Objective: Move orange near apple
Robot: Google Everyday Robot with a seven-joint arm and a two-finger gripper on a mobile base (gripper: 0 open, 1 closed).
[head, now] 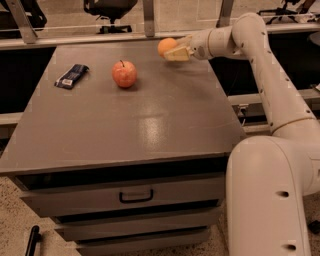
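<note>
I'll release the orange, now held above the table's far part, on the grey table [152, 68] close beside the apple, on the white arm's side.
The orange [165, 46] is a plain round orange fruit held in the air above the far part of the grey table [150, 125]. My gripper [172, 50] is shut on it, coming in from the right on the white arm [260, 55]. The apple [124, 74], red-pink with a dark stem, rests on the table to the left of and nearer than the orange, about an apple's width away from it.
A dark blue snack packet [71, 76] lies on the table's left side. The table has drawers with a handle [136, 195] in front. Railings and an office chair [107, 9] stand behind. My white base [270, 200] is at the front right.
</note>
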